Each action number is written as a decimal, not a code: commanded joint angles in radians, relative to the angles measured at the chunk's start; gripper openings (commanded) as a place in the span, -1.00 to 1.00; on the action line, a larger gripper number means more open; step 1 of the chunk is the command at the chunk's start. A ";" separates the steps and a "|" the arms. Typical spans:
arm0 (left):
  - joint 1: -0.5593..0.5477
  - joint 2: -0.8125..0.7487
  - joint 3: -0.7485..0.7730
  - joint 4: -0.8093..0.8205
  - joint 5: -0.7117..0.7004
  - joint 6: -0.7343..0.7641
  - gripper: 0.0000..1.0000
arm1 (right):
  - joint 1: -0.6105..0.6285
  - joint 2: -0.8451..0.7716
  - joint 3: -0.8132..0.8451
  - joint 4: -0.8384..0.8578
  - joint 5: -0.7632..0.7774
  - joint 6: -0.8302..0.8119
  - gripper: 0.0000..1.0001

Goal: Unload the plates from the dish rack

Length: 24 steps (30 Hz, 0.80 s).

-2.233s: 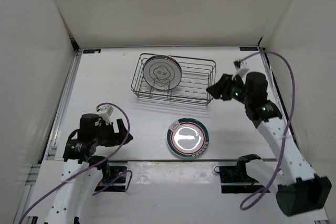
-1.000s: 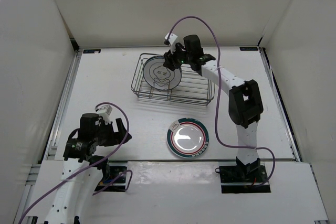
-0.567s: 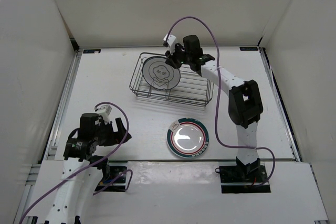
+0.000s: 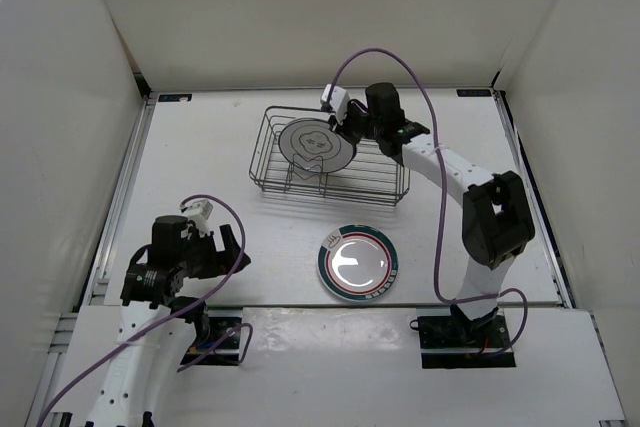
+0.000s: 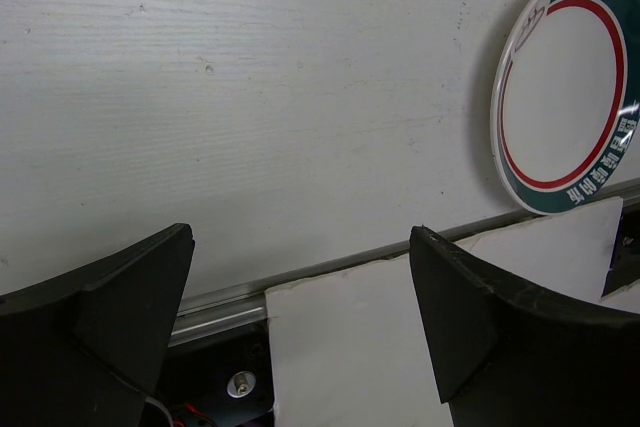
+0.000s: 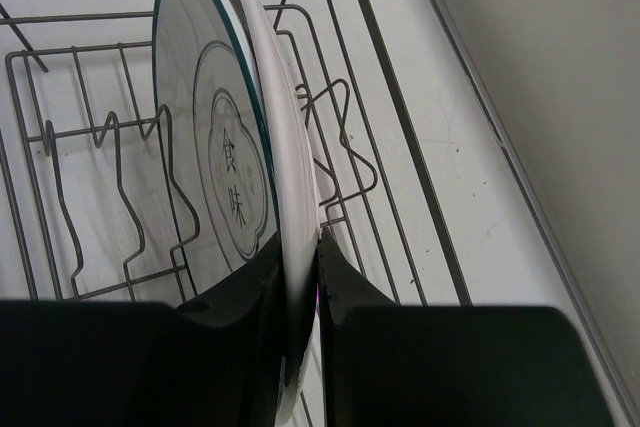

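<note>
The robot's right gripper is pinching the grey plate and the white plate together, so it should open and grip only the grey plate's rim (image 6: 262, 127).
The dish rack (image 4: 392, 163) stands at the back middle of the table; it also shows in the right wrist view (image 6: 398, 127). Two plates stand in it one behind the other: the silvery-grey plate (image 4: 316, 145) (image 6: 205, 147) and, behind it, the white plate. My right gripper (image 4: 348, 134) (image 6: 298, 249) is shut on the white plate's rim; whether the grey plate is also in the pinch is hidden. The teal-banded plate (image 4: 358, 263) (image 5: 570, 87) lies flat on the table. My left gripper (image 4: 232, 250) (image 5: 300, 232) is open and empty, low near the front edge.
White walls close in the table on three sides. A metal rail (image 5: 215, 302) and a white board (image 5: 380, 347) run along the front edge below the left gripper. The right arm's purple cable (image 4: 385, 55) loops over the back of the rack.
My right arm swung from the right side over to the rack and shut on the plate's rim. The plates now stand more upright and further to the right. The left arm has not moved.
</note>
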 commanded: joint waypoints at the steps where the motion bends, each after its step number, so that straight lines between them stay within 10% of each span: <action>1: 0.008 -0.011 0.007 0.013 0.019 0.008 1.00 | 0.002 -0.079 -0.050 0.152 -0.067 -0.046 -1.00; 11: 0.008 -0.015 0.003 0.010 0.016 0.008 1.00 | 0.002 0.022 0.057 0.102 -0.063 -0.008 -1.00; 13: 0.006 -0.015 0.003 0.011 0.016 0.006 1.00 | 0.002 0.054 0.073 0.101 -0.064 -0.001 -0.75; 14: 0.006 -0.018 0.005 0.011 0.015 0.006 1.00 | 0.004 0.059 0.089 0.101 -0.058 0.005 -0.31; 24: 0.008 -0.015 0.005 0.010 0.015 0.006 1.00 | 0.001 0.017 0.024 0.283 0.104 0.088 0.65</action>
